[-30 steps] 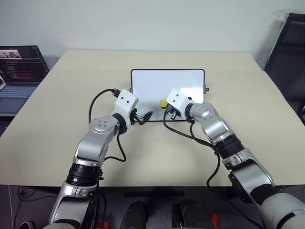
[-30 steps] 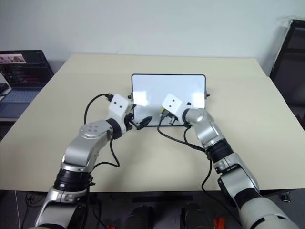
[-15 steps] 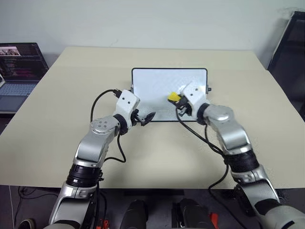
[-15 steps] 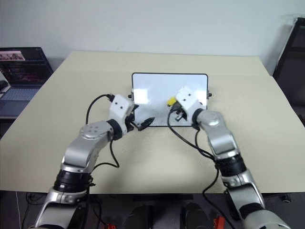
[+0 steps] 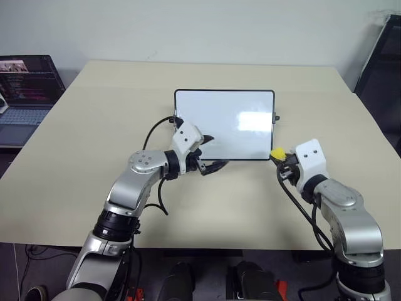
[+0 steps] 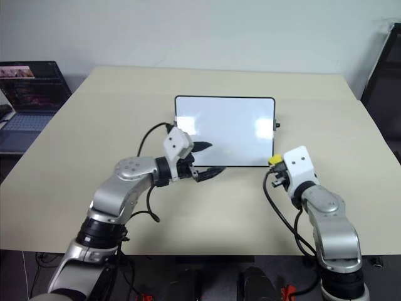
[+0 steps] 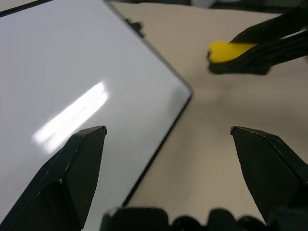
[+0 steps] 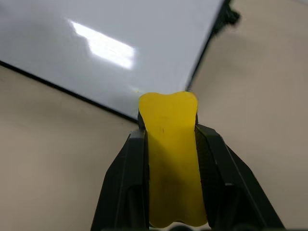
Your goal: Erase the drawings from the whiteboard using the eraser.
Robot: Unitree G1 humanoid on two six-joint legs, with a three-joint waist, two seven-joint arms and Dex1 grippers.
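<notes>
Next, I set the yellow eraser down with my right gripper on the bare tabletop [image 5: 301, 161] [image 8: 270, 211] next to the whiteboard's near corner, toward the dark rack.
The whiteboard [image 5: 224, 124] sits propped at a tilt in the middle of the table, black-framed, its surface plain white with glare patches. No drawings are in view. My left gripper [image 5: 213, 152] is open at the board's near edge, one fingertip over the white surface and the other over the table; in the left wrist view the frame edge runs between the fingers [image 7: 79, 163]. My right gripper [image 5: 282, 162] is shut on the yellow eraser [image 5: 277, 153], just off the board's near right corner. The right wrist view shows the eraser [image 8: 171, 159] squeezed between the black fingers, pointing at that corner [image 8: 192, 82].
An open laptop [image 5: 25, 84] sits on a lower surface at the far left. A dark rack [image 5: 382, 56] stands beyond the table's right side. Bare beige tabletop [image 5: 94, 125] surrounds the board on every side.
My right gripper has carried the eraser off the board's surface, rightward and back to its near right corner. My left gripper has slid right along the near edge and turned.
</notes>
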